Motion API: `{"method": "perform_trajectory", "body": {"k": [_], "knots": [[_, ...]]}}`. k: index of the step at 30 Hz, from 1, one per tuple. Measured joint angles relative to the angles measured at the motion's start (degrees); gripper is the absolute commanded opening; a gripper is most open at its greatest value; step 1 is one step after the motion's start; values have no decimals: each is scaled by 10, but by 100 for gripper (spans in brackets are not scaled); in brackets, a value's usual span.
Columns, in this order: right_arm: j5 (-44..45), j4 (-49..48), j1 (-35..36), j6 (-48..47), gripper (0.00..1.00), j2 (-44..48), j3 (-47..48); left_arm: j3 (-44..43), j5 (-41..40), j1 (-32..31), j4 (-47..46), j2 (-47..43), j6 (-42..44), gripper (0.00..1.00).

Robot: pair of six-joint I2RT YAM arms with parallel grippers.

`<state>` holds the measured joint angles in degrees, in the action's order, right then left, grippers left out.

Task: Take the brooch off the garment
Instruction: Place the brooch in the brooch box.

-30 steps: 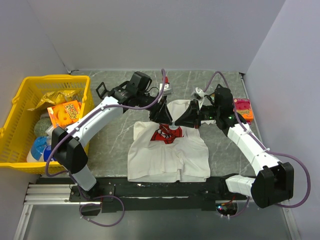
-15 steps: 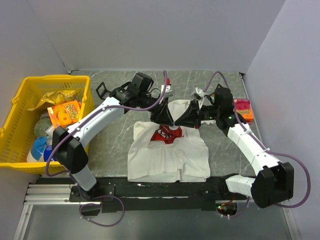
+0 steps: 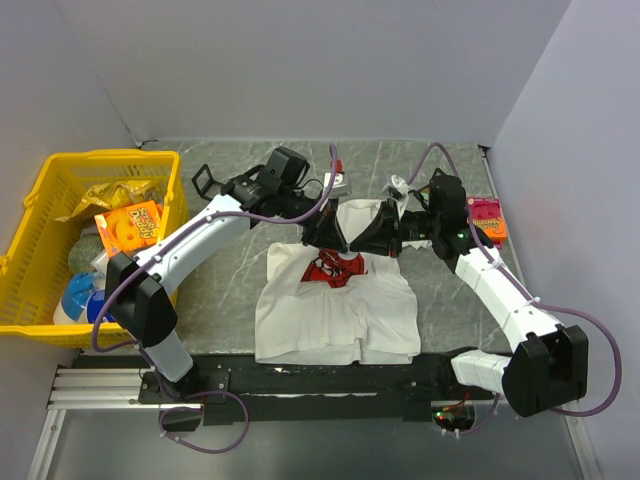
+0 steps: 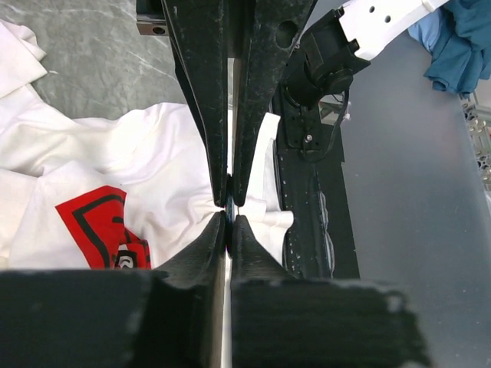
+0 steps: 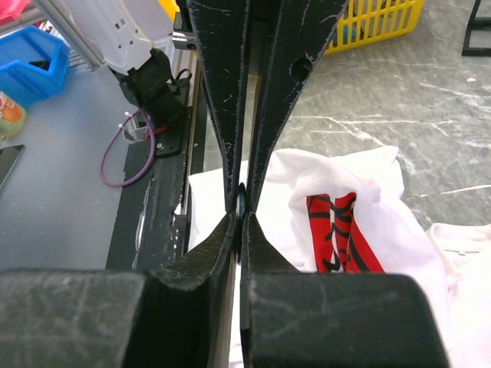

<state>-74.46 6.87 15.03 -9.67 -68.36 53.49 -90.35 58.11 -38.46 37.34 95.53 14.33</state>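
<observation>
I should set the clear round disc, now held high above the white T-shirt, in the small black stand (image 3: 228, 181) beside the yellow basket with my left gripper.
The white T-shirt (image 3: 335, 310) lies crumpled in the middle of the table, its red print (image 3: 330, 268) bunched near the top. Both grippers meet tip to tip above the print. My left gripper (image 3: 338, 243) is shut on a clear round disc, its edge a thin dark blue sliver between the tips (image 4: 230, 205). My right gripper (image 3: 362, 245) is shut on the same clear disc, seen edge-on, high above the shirt (image 5: 360, 199). Part of the clear disc is hidden by the fingers.
A yellow basket (image 3: 60, 165) with packets and bottles stands at the left edge. A pink packet (image 3: 486, 218) lies at the far right. A small black stand (image 3: 205, 178) sits behind the left arm. The black base rail (image 3: 330, 375) runs along the near edge.
My left wrist has shifted slightly to the right, toward the right gripper. The right arm and the shirt look unchanged.
</observation>
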Motion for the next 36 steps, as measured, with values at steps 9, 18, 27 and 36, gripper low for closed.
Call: {"method": "perform_trajectory", "body": {"k": [9,18,27,36], "knots": [[15,0,0,10,48,0,0,0,-23,-1,-7,0,-8,1],[53,65,-14,-33,100,15,48,0,-175,32,-25,0,-17,1],[100,87,-33,-56,100,52,60,33,-489,118,-91,2,45,1],[106,76,-35,-43,100,54,50,130,-765,145,-243,118,182,1]]}}
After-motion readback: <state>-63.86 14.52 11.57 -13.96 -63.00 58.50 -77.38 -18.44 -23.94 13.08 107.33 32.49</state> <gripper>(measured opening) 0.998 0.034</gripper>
